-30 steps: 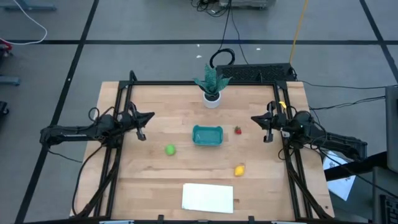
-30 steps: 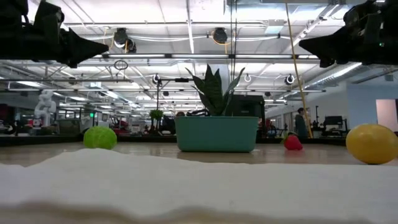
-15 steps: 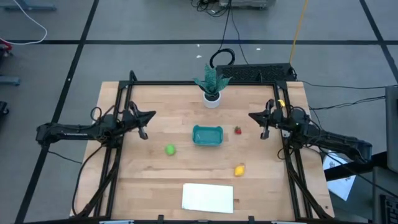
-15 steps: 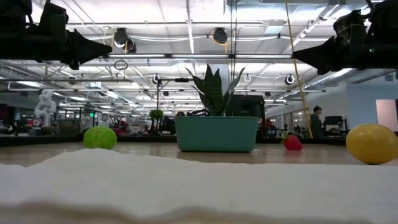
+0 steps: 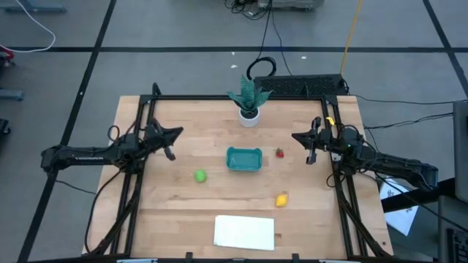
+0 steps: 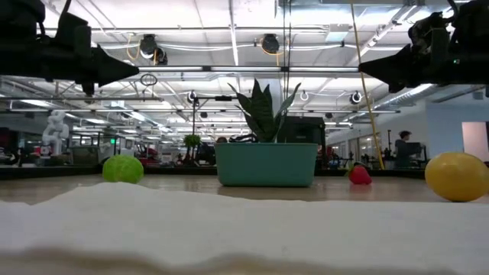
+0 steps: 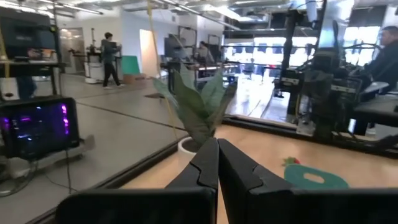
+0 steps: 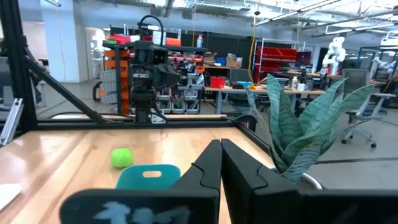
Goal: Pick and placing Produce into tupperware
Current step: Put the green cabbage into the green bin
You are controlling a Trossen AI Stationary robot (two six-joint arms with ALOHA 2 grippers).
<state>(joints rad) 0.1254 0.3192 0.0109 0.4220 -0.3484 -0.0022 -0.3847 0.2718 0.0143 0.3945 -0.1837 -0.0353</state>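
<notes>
The lime-green cabbage is nearest, so my left gripper will next close around the cabbage's middle (image 5: 199,176).
The teal tupperware (image 5: 243,159) sits at the table's middle, with nothing showing inside it. The lime-green cabbage (image 5: 199,175) lies on the table to its near left. The tiny red fruit (image 5: 279,153) lies just to its right, and the yellow fruit (image 5: 281,199) lies nearer the front edge. My left gripper (image 5: 180,132) hovers shut above the table's left side, pointing level toward the middle. My right gripper (image 5: 294,136) hovers shut above the right side, facing it. In the low view both grippers (image 6: 137,70) (image 6: 361,69) hang well above the fruits and the cabbage.
A potted plant (image 5: 248,102) in a white pot stands at the far middle of the table. A flat white sheet (image 5: 244,231) lies at the front edge. Black frame rails (image 5: 143,131) run along the left, right and far sides. Bare wood lies between the fruits.
Both shut grippers have edged slightly toward the table's middle and dipped a little in the low view, and the left one has rolled a bit. The fruits, the cabbage and the tupperware have stayed where they were.
</notes>
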